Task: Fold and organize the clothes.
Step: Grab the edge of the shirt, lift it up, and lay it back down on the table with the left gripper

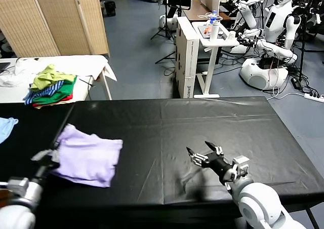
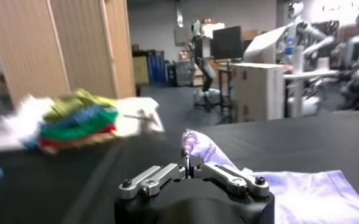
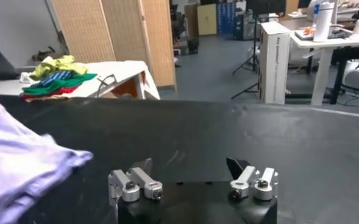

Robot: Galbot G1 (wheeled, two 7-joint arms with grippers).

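Observation:
The robot's left gripper should release the lavender T-shirt on the black table (image 1: 125,167) near the table's front edge, closer to the right gripper.
The lavender T-shirt (image 1: 90,157) lies bunched and partly folded on the left of the black table (image 1: 212,122). My left gripper (image 1: 53,147) is at the shirt's left edge, shut on a pinched corner of the fabric. In the left wrist view the left gripper (image 2: 188,165) has its jaws closed on a raised tuft of the shirt (image 2: 197,145), and the rest of the shirt spreads out beyond. My right gripper (image 1: 200,153) is open and empty over bare table, well to the right of the shirt. In the right wrist view the right gripper (image 3: 190,168) has its jaws wide apart, with the shirt (image 3: 21,155) off to one side.
A green, yellow and striped pile of garments (image 1: 50,86) sits on a white table (image 1: 93,62) behind the left end. A light blue garment (image 1: 6,125) lies at the black table's far left edge. A white cabinet (image 1: 186,51) and other robots stand beyond.

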